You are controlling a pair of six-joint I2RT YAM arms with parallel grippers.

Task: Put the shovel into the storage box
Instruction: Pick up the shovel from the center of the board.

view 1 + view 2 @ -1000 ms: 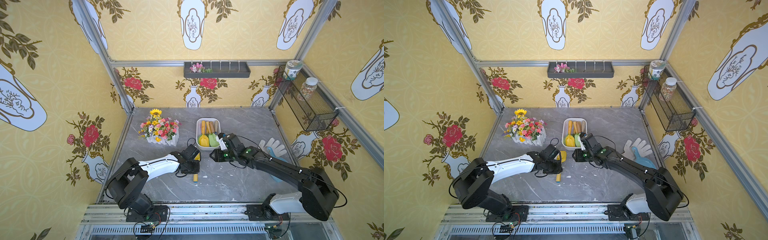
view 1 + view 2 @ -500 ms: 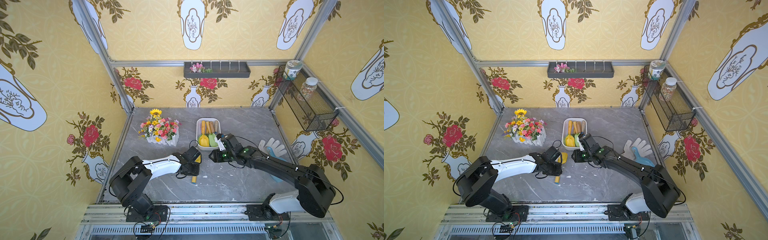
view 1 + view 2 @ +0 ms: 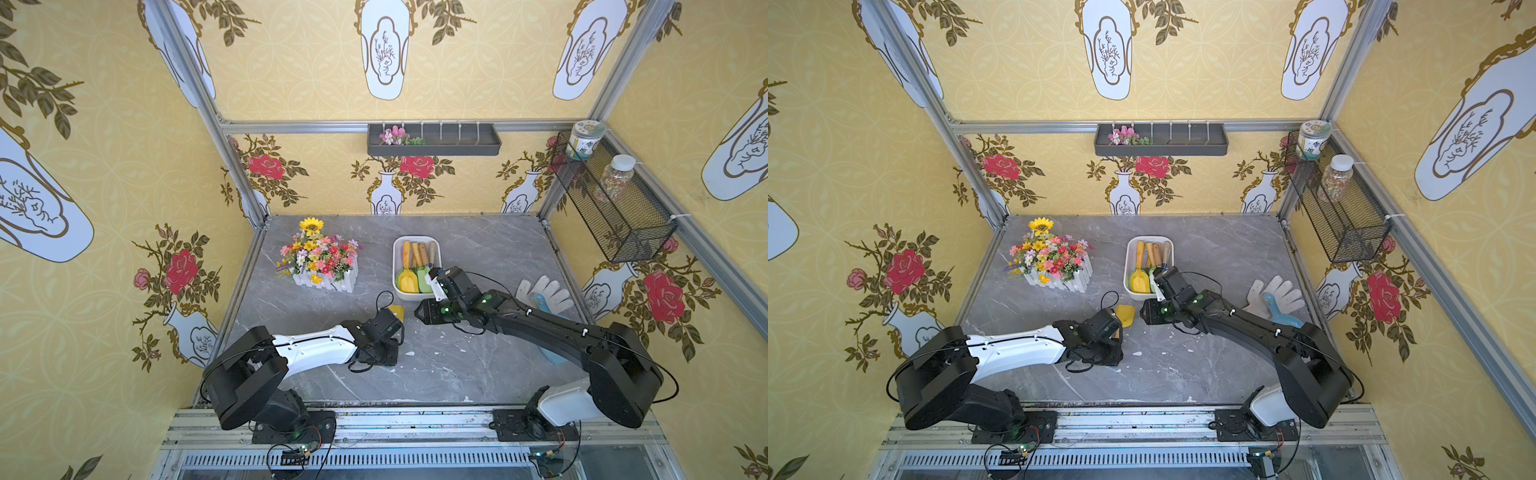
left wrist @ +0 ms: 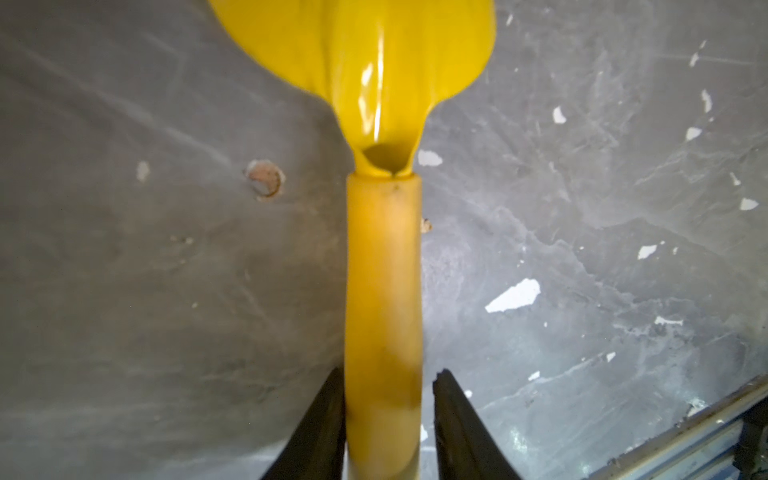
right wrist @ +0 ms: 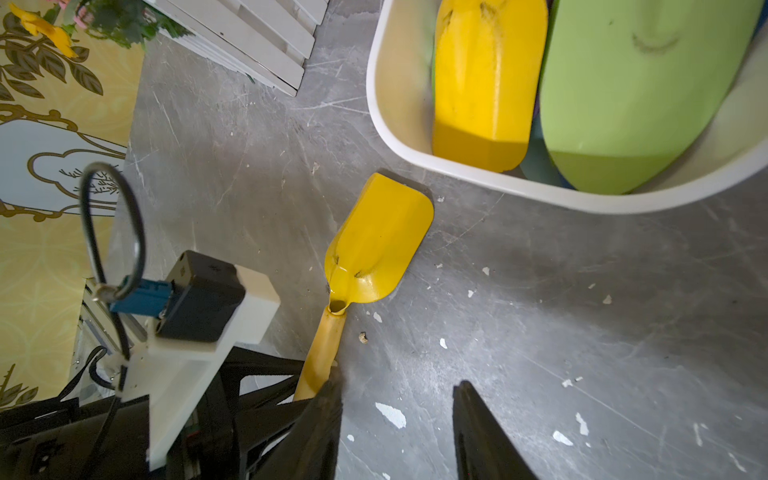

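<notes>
My left gripper is far back on the yellow shovel's handle, so it should move forward and grab the handle (image 4: 384, 212) near the shovel's blade before lifting.
A yellow shovel (image 5: 378, 245) lies on the grey table, blade toward the storage box (image 5: 399, 137), a white tub just beyond it. Both top views show its blade (image 3: 397, 311) (image 3: 1125, 314) in front of the tub (image 3: 395, 270). My left gripper (image 4: 388, 374) straddles the shovel's handle (image 4: 382, 270). One finger touches it and the other stands a little off, so the gripper is open. My right gripper (image 5: 397, 384) hovers open and empty over the table beside the shovel, near the tub's front wall.
Yellow (image 3: 409, 280) and green (image 3: 424, 278) shovels lie in the tub. A flower planter (image 3: 322, 266) stands at the left. A white glove (image 3: 544, 291) with a blue scoop (image 3: 540, 301) lies at the right. A wire basket (image 3: 611, 208) and a grey tray (image 3: 434, 141) hang on the walls.
My left gripper's jaws have parted a little around the shovel's handle. The right arm has barely moved.
</notes>
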